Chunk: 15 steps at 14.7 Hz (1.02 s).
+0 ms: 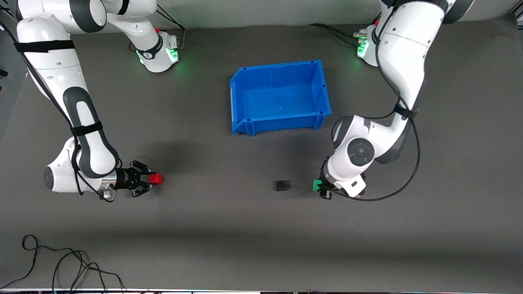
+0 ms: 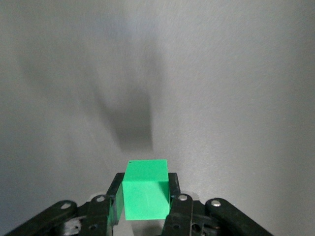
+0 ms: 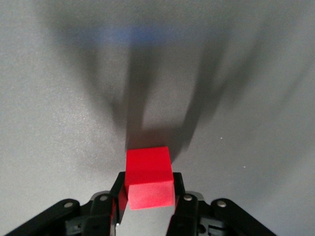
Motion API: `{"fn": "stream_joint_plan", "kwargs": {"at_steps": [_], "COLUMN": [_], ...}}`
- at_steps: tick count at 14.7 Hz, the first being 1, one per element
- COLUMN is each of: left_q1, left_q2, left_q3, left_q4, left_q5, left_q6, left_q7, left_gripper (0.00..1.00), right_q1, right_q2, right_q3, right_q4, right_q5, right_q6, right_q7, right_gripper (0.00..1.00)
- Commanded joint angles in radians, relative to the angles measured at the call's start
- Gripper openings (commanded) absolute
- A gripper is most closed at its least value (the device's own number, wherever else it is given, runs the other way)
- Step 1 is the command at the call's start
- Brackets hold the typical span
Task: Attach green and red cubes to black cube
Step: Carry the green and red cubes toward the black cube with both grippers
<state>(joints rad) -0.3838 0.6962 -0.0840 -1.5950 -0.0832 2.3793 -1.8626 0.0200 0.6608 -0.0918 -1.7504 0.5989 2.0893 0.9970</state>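
Observation:
The red cube, now held low at the mat, will be released by my right gripper on the mat point(image 1: 268, 181), against the side of the black cube that is opposite the green cube.
The black cube point(image 1: 281, 185) lies on the dark mat, nearer the front camera than the blue bin. Beside it, toward the left arm's end, the green cube point(image 1: 315, 185) point(image 2: 145, 189) is clamped between the fingers of my left gripper point(image 1: 318, 188) point(image 2: 145, 182), which is shut on it; the cube's shadow falls apart from it on the mat. Toward the right arm's end, my right gripper point(image 1: 152, 180) point(image 3: 148, 181) is shut on the red cube point(image 1: 156, 179) point(image 3: 148, 177), low at the mat, with the cube's shadow touching it.
A blue bin point(image 1: 282, 122) stands with nothing in it mid-table, farther from the front camera than the cubes. Loose black cables point(image 1: 61, 265) lie at the table's near edge toward the right arm's end. Bare mat lies between the red and black cubes.

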Motion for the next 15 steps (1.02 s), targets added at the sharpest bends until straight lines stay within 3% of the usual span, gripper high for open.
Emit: {"fn": "stream_joint_plan", "kwargs": {"at_steps": [1, 4, 8, 11, 15], "left_q1": [-0.029, -0.053, -0.079, -0.093, -0.11], "left_q2": [0.048, 0.081, 0.134, 0.16, 0.164], "left_q3": [0.015, 0.015, 0.015, 0.015, 0.015], "left_q4": [0.073, 0.119, 0.164, 0.197, 0.199], "left_q5": [-0.012, -0.012, -0.013, -0.013, -0.013], "left_q6": [-0.005, -0.006, -0.006, -0.006, -0.005], "left_q7": [-0.084, -0.162, -0.231, -0.262, -0.291], "left_gripper": [0.22, 0.22, 0.22, 0.22, 0.22], "right_q1": [0.082, 0.216, 0.388, 0.484, 0.547], "right_q2": [-0.029, -0.014, 0.069, 0.158, 0.22], "right_q3": [0.0, -0.002, 0.0, 0.0, 0.001], "right_q4": [0.026, 0.13, 0.206, 0.305, 0.377], "right_q5": [0.021, 0.021, 0.021, 0.021, 0.019], "right_q6": [0.018, 0.038, 0.219, 0.271, 0.273], "right_q7": [0.107, 0.311, 0.532, 0.684, 0.81], "right_gripper": [0.2, 0.14, 0.12, 0.06, 0.05]}}
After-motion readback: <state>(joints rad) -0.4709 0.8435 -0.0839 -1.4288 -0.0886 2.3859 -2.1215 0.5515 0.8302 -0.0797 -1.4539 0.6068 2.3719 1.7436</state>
